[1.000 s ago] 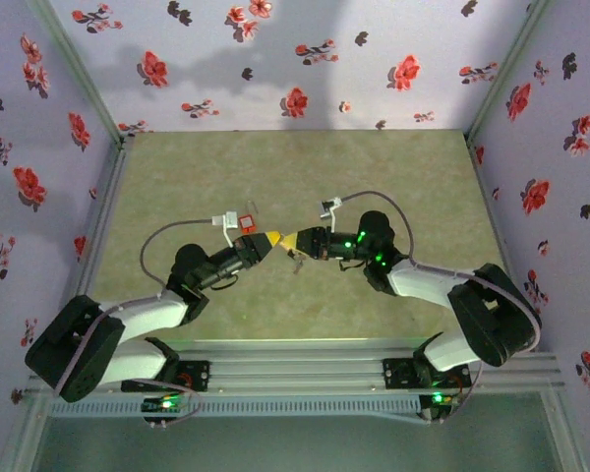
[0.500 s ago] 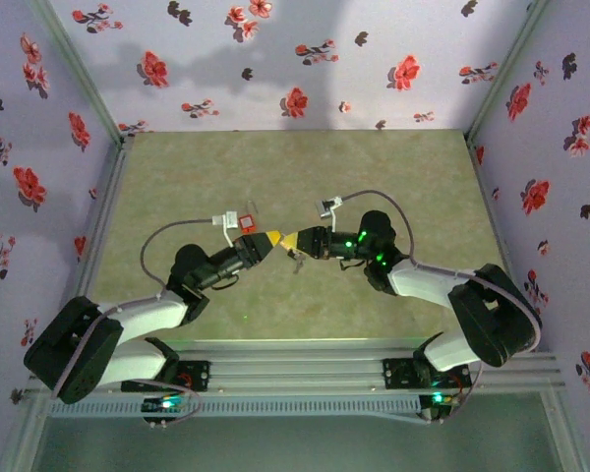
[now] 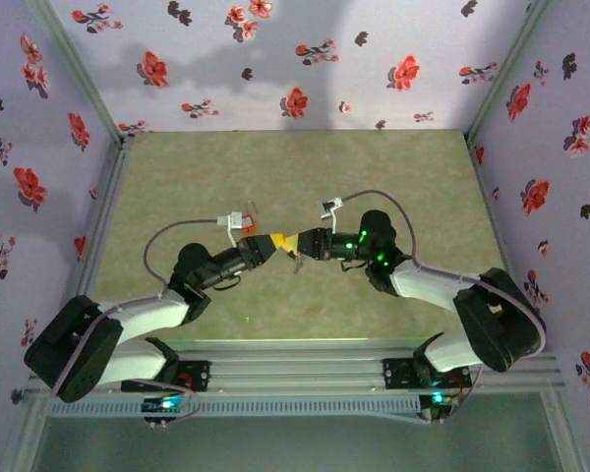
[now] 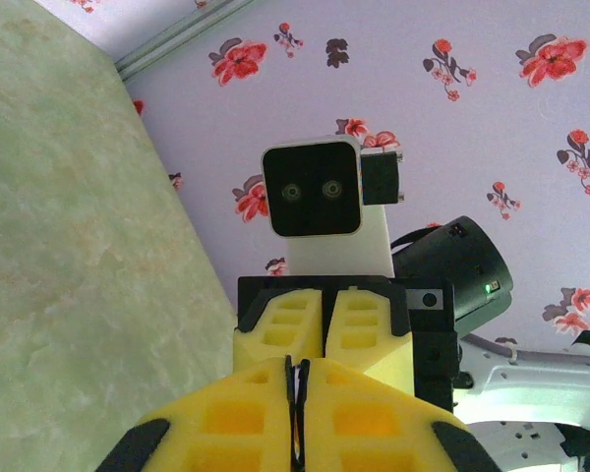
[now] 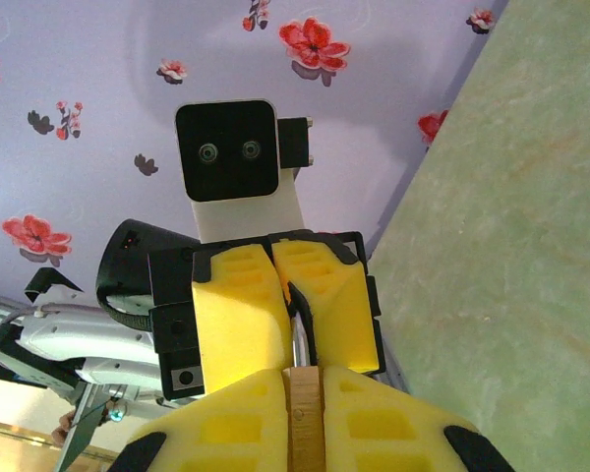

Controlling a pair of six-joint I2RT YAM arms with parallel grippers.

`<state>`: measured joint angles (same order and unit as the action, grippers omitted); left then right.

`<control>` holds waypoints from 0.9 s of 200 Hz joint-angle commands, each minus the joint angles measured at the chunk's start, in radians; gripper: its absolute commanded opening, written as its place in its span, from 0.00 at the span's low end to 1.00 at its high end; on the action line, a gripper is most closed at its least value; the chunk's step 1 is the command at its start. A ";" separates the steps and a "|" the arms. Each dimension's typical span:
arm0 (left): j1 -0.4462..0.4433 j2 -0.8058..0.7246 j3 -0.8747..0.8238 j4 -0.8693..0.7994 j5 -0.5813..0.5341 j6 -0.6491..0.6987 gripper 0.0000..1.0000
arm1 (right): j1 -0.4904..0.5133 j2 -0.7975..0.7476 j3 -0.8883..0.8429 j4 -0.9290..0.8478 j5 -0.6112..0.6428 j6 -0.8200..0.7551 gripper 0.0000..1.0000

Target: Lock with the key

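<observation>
I will keep the brass padlock's shackle in my left gripper, move my right gripper off the brass padlock's body and take the key [image 3: 298, 265] at its bottom to pull it out.
Over the middle of the table my two grippers meet tip to tip. The left gripper [image 3: 271, 241] is shut on the brass padlock's shackle, a thin black strip showing between its yellow fingers. The right gripper [image 3: 291, 243] is shut on the brass padlock [image 5: 305, 423]. In the right wrist view the shackle [image 5: 311, 307] sits in the left gripper's fingers, and its bare metal reaches down to the top of the padlock's body. A small dark part [image 3: 297, 260] hangs under the right gripper's tip. The keyhole is hidden.
The green mat [image 3: 295, 177] covers the table, enclosed by floral walls [image 3: 275, 59] at the back and both sides. The arms' bases sit on a metal rail [image 3: 295, 369] at the near edge.
The left wrist has moved a little, its camera mount shifting right. Both gripper tips stay together at the same spot. The right arm has barely moved.
</observation>
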<state>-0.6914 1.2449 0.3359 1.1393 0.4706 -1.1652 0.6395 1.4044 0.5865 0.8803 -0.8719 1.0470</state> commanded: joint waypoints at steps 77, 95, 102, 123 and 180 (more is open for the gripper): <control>-0.065 0.007 0.009 -0.015 0.037 -0.027 0.00 | 0.042 -0.080 0.056 -0.318 0.153 -0.196 0.42; -0.056 0.025 0.012 0.004 0.034 -0.044 0.00 | 0.037 -0.103 0.050 -0.348 0.177 -0.214 0.45; -0.053 0.035 0.012 0.019 0.031 -0.053 0.00 | 0.034 -0.113 0.049 -0.364 0.189 -0.222 0.48; -0.045 0.065 0.019 0.053 0.030 -0.073 0.00 | 0.018 -0.151 0.034 -0.406 0.222 -0.236 0.51; -0.018 0.103 0.029 0.056 -0.009 -0.090 0.00 | -0.012 -0.251 -0.027 -0.423 0.228 -0.217 0.55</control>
<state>-0.7189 1.3312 0.3359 1.1446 0.4557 -1.2358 0.6342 1.2045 0.5911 0.4686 -0.6670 0.8440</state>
